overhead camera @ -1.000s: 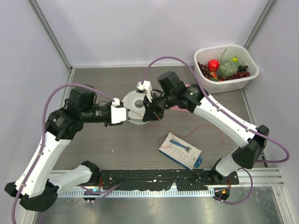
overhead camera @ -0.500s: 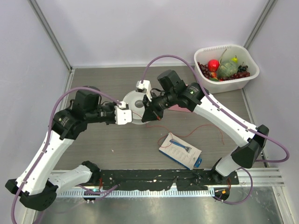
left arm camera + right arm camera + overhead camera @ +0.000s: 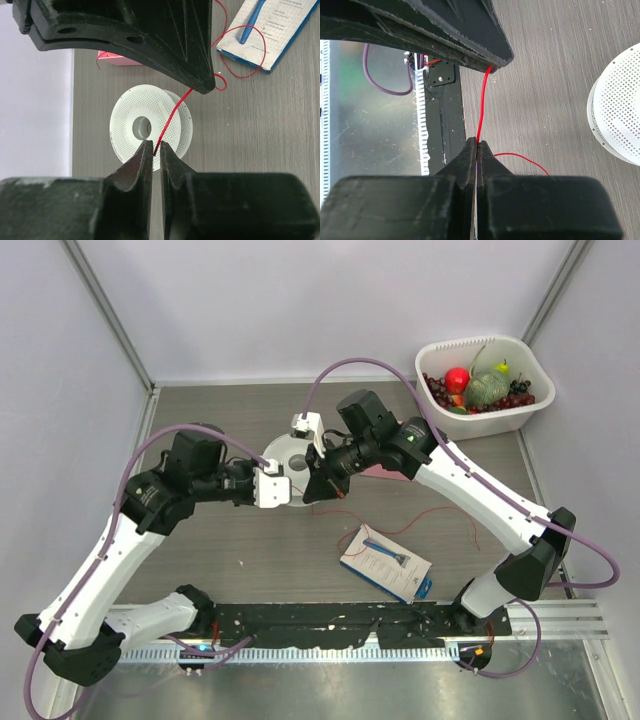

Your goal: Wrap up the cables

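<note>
My left gripper's fingers barely catch the red wire's loose end, so next my left gripper opens and takes the wire (image 3: 188,93) close to my right gripper.
The cable is a hair-thin red wire (image 3: 172,112). A taut strand of it runs over a white perforated spool (image 3: 122,115) between my two grippers. My right gripper (image 3: 477,141) is shut on the wire (image 3: 481,105), which rises straight out of its tips. My left gripper (image 3: 156,149) has its jaws drawn almost together, with a thin slit left, and the wire passes into that slit. In the top view both grippers, left (image 3: 282,489) and right (image 3: 318,487), meet at the spool's (image 3: 285,455) near edge. Loose wire (image 3: 440,508) trails over the table to the right.
A flat white package with a blue item (image 3: 385,562) lies near the front of the table, with wire loops beside it. A white basket of fruit (image 3: 430,352) stands at the back right. A pink object (image 3: 378,470) lies under the right arm.
My left gripper has moved right to the strand held by the right gripper, and its jaws have narrowed around the wire. The right gripper has stayed shut and hardly moved.
</note>
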### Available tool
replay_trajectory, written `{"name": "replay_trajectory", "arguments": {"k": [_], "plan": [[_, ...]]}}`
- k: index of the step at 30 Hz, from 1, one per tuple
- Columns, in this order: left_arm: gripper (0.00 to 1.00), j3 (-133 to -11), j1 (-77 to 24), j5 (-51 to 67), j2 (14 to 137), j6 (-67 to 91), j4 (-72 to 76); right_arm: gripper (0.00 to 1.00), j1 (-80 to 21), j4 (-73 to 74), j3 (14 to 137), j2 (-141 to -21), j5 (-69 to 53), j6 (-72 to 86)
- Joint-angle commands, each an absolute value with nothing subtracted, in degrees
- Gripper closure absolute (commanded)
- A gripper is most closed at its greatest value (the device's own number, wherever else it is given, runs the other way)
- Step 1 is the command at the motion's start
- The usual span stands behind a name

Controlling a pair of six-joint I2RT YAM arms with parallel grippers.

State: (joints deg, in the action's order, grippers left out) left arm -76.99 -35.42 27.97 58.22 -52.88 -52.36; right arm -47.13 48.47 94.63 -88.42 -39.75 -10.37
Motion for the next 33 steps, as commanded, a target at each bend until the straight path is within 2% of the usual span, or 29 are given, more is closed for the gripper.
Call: {"name": "replay_trajectory", "arguments": {"k": [1,6,20,33], "plan": [[0.9,-76.1,-35.9,28.1,58.3,-52.5,-49.7,0.99,-47.2,46.7,96.5,-85.4,-40.8,-10.5],[1.0,-73.7,-36.1,30.0,57.0,-48.1,-47.9,0.99,-47.3,43.6,95.8,-84.4,-40.0,-9.4],[1.0,-66.8,-36.8,33.5,54.1,-29.4,-34.3,0.99,-47.2,26.4,89.2,-80.3,-39.5,1.8],[1.0,-65.6,-36.7,34.2,52.0,-24.2,-33.0,0.99,-45.5,25.0,87.9,-79.3,-38.9,2.1]]}}
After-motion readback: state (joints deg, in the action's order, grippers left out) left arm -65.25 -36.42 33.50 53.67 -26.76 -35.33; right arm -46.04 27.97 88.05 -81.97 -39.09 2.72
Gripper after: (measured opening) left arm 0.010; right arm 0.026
